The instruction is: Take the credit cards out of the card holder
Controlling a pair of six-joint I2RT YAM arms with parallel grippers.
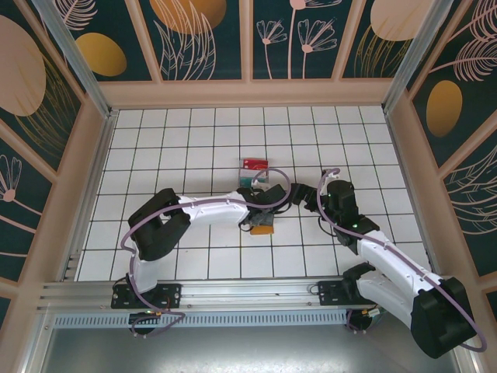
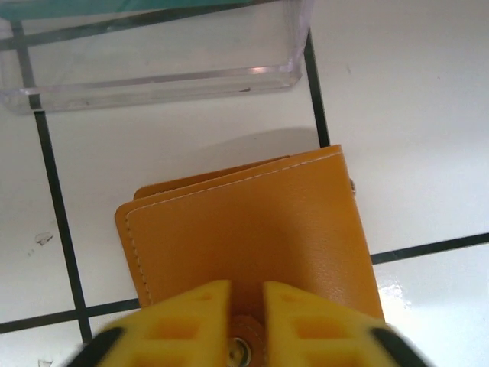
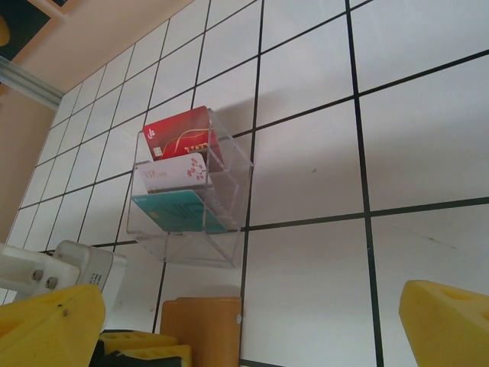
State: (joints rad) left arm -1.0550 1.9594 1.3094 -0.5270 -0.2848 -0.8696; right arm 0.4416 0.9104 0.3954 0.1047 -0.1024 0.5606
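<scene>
The tab keeps the card holder shut and my left gripper's fingers are on both sides of the snap, so I need to close them, pinch the tab's end (image 2: 248, 324) and peel it back.
The card holder (image 2: 244, 222) is an orange-tan wallet lying folded shut on the white tiles. It also shows at the table's middle (image 1: 262, 228) and at the bottom of the right wrist view (image 3: 200, 329). Folded shut, it hides any credit cards inside. My left gripper (image 2: 246, 294) is at its near edge, with its yellow fingers (image 2: 183, 325) slightly apart on both sides of a tab's snap. The same gripper sits over the holder from above (image 1: 264, 214). My right gripper (image 3: 248, 329) stands open above the tiles to the holder's right (image 1: 307, 190), with nothing between its fingers.
A clear acrylic stand (image 3: 221, 252) sits just beyond the holder (image 1: 255, 172) (image 2: 153, 76). It holds a red card (image 3: 179, 138), a white VIP card (image 3: 177, 172) and a teal card (image 3: 179, 210). Wooden walls enclose the tiled floor (image 1: 194, 140).
</scene>
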